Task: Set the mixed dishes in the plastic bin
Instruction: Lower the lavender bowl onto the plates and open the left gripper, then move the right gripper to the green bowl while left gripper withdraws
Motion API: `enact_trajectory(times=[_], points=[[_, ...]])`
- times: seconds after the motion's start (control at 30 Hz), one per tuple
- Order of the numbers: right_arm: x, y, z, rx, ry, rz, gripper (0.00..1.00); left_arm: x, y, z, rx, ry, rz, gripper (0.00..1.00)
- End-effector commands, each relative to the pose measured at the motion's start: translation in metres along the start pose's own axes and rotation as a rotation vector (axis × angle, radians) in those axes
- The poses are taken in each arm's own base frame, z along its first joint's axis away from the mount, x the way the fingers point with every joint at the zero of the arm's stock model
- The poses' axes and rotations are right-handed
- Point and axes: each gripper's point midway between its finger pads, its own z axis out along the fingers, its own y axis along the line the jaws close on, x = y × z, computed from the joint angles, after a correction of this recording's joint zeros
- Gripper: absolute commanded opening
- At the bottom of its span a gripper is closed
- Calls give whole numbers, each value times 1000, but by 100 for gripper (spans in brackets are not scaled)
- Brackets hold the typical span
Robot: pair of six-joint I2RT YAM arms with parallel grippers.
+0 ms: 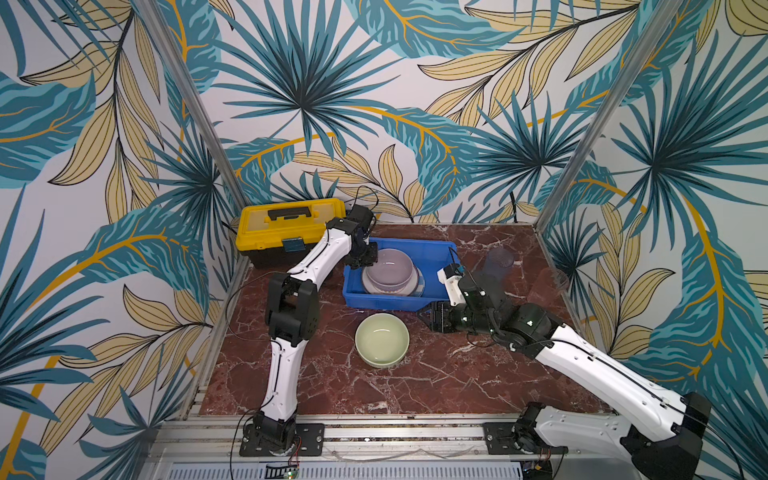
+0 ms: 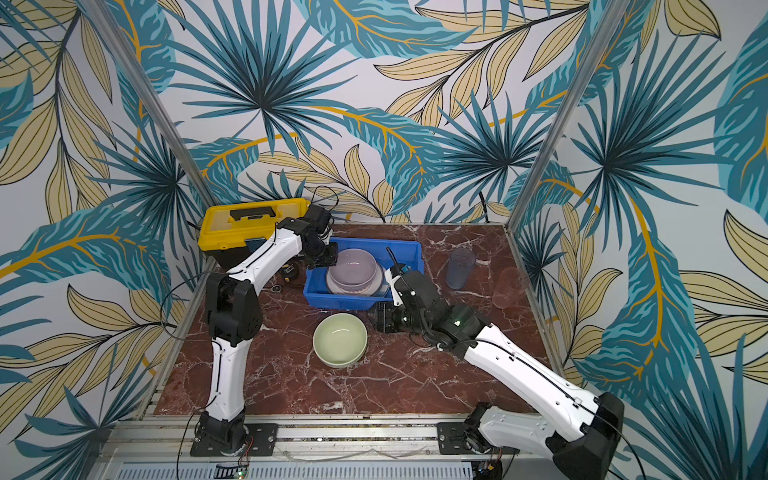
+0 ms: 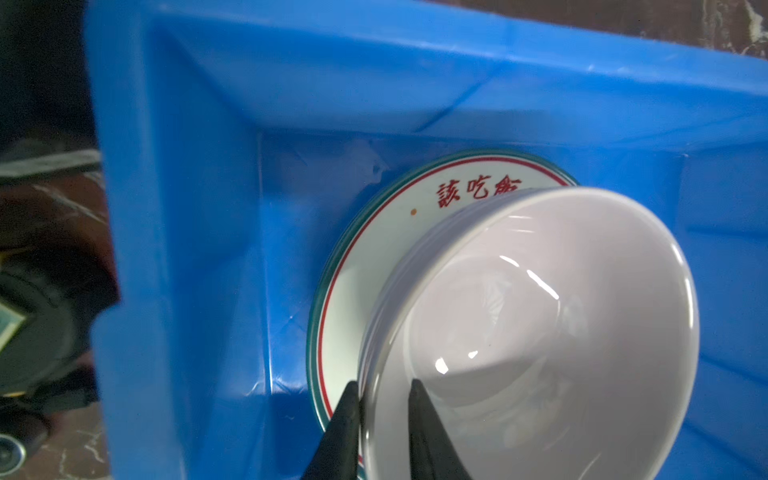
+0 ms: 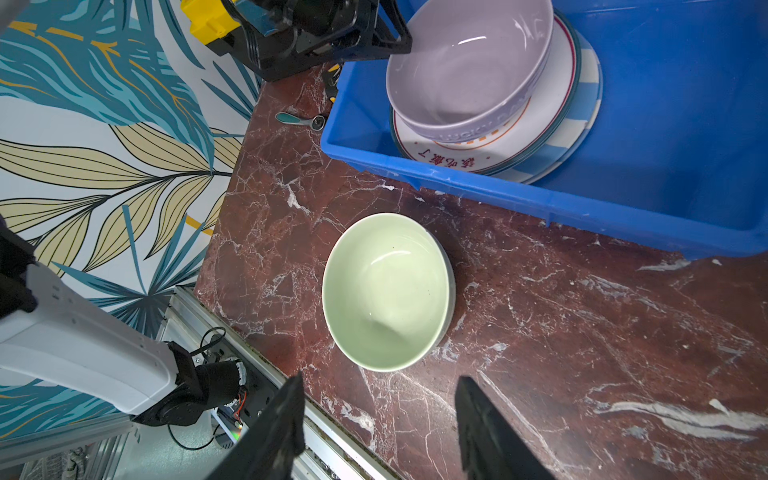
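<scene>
Next, I close my right gripper on the pale green bowl's rim [image 1: 408, 337] [image 4: 450, 302], taking it on the side that is nearest to my right arm.
In the blue plastic bin [image 1: 399, 305] [image 3: 187, 208] the lavender bowl [image 1: 390, 270] [image 3: 540, 311] stands on a white plate with red characters [image 3: 374, 249], which lies on a striped plate [image 4: 582, 124]. My left gripper [image 3: 384, 384] [image 1: 365, 259] straddles the bowl's rim, slightly open; the inner finger stands apart from the wall. A pale green bowl [image 1: 382, 338] [image 4: 386, 291] sits upright on the table in front of the bin. To its right my right gripper [image 4: 380, 380] [image 1: 420, 315] is open and empty. A bluish tumbler [image 1: 498, 264] and a pinkish tumbler [image 1: 548, 286] stand at the right.
A yellow-and-black toolbox [image 1: 286, 226] stands at the back left behind my left arm. A small black-yellow tape measure [image 2: 291, 272] and a teal-handled tool [image 4: 299, 119] lie just left of the bin. Metal rails [image 1: 374, 432] edge the table's front.
</scene>
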Motion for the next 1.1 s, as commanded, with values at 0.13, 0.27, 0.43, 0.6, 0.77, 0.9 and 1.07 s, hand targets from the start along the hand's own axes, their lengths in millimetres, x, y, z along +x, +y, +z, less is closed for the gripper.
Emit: enact_trajectory(times=[0.13,0.27,0.43,0.6,0.77,0.9,1.07], points=[[8,-11,8,36,23,10,60,-8,-10,-22,46,-37,9,30],[16,-23,11,107,68,-7,55,-9,-13,-44,55,-69,25,32],[22,-32,12,173,118,-30,50,-3,-11,-78,51,-114,55,43],[25,-31,19,184,143,-39,48,22,-4,-111,43,-134,83,68],[33,-32,37,188,189,-44,46,56,17,-135,-8,-150,93,82],[38,-33,54,197,213,-49,47,88,29,-148,-13,-152,97,85],[40,-34,74,204,222,-39,47,133,42,-158,47,-223,24,89]])
